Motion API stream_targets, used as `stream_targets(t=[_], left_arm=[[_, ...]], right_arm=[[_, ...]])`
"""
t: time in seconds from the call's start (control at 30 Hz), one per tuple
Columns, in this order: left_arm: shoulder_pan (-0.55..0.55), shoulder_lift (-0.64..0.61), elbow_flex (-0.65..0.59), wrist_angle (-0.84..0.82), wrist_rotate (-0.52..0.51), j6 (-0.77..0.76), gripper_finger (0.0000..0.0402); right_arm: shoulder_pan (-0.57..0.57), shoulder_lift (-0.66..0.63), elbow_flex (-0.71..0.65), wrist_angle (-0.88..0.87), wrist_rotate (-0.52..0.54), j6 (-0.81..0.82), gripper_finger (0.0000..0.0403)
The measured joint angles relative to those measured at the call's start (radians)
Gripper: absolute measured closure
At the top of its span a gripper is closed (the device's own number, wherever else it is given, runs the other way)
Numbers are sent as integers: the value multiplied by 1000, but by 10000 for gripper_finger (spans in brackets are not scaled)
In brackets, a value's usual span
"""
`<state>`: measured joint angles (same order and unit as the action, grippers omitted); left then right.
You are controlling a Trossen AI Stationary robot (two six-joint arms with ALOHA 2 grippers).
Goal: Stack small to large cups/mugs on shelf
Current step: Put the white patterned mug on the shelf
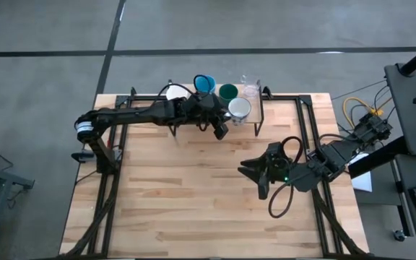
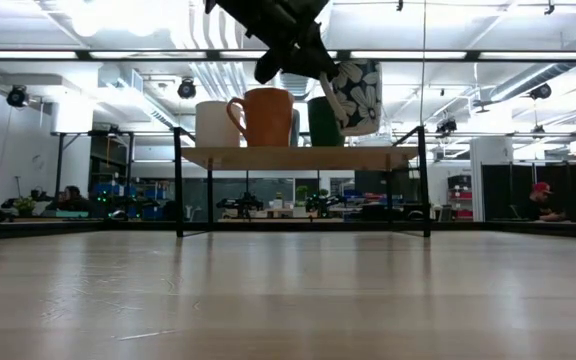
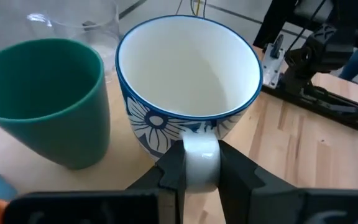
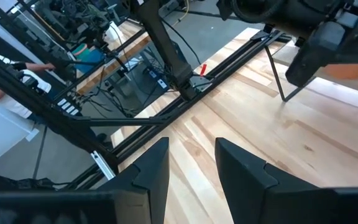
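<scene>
My left gripper needs to put down the flowered mug on the shelf's near edge [image 1: 235, 106] [image 3: 168, 115], right up against the dark green cup.
My left gripper [image 1: 224, 120] reaches over the shelf [image 2: 303, 157] at the table's far edge, shut on a white mug with a blue flower pattern [image 3: 188, 87]. On the shelf stand a white mug [image 2: 215, 123], an orange mug [image 2: 266, 118] and a dark green cup [image 3: 48, 99]. A light blue mug [image 1: 204, 83] and a clear glass [image 1: 250, 89] show there too. My right gripper [image 4: 191, 158] hangs open over the table's right half, away from the cups. My left gripper pinches the flowered mug's white handle [image 3: 201, 155] between its two fingers. The fingers slant down at it from the table's left and near side. The mug [image 2: 358, 97] is tilted, mouth up, with its base just above the shelf board, next to the dark green cup.
The shelf's thin black legs [image 2: 178, 190] stand on the wooden tabletop [image 1: 193, 188]. Black frame rails [image 1: 313, 144] run along the table's sides. A looped cable [image 1: 284, 198] hangs by my right arm. Bare wood lies in front of the shelf.
</scene>
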<state>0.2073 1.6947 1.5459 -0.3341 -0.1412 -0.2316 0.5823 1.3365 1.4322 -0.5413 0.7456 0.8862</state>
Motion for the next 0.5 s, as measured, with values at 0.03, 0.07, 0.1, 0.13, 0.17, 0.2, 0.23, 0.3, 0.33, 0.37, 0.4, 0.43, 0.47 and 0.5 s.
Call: stream_targets(t=[0.03, 0.07, 0.1, 0.13, 0.17, 0.2, 0.23, 0.3, 0.33, 0.37, 0.4, 0.43, 0.47, 0.5], left_arm=[[2, 0, 0, 0, 0, 0, 359], [5, 0, 0, -1, -1, 0, 359], [9, 0, 0, -1, 0, 0, 359], [12, 0, 0, -2, 0, 0, 359], [17, 0, 0, -7, 3, 0, 359], [22, 0, 0, -8, 7, -1, 359], [27, 0, 0, -6, 9, -4, 359], [37, 0, -1, -5, 10, -23, 359], [42, 0, -2, -6, 16, -23, 359], [47, 0, -3, -6, 27, -24, 359], [51, 0, -6, -6, 32, -25, 359], [54, 1, -9, -8, 30, -25, 359], [56, 4, -10, -8, 31, -25, 359], [60, 6, -10, -7, 38, -25, 359]], right_arm=[[0, 0, 0, 0, 0, -1, 280], [0, 0, 0, 0, 0, -3, 280], [0, 0, 0, 0, 0, -4, 280], [0, 0, 0, 0, 0, -5, 280], [0, 0, 0, 0, 0, -5, 280], [0, 0, 0, 0, 0, -5, 280], [0, 0, 0, 0, 0, -6, 280], [0, 0, 0, 0, 0, -10, 280], [0, 0, 0, 0, 0, -12, 280], [0, 0, 0, 0, 0, -13, 280], [0, 0, 0, 0, 0, -14, 280], [0, 0, 0, 0, 0, -14, 280], [0, 0, 0, 0, 0, -15, 280], [0, 0, 0, 0, 0, -15, 280]])
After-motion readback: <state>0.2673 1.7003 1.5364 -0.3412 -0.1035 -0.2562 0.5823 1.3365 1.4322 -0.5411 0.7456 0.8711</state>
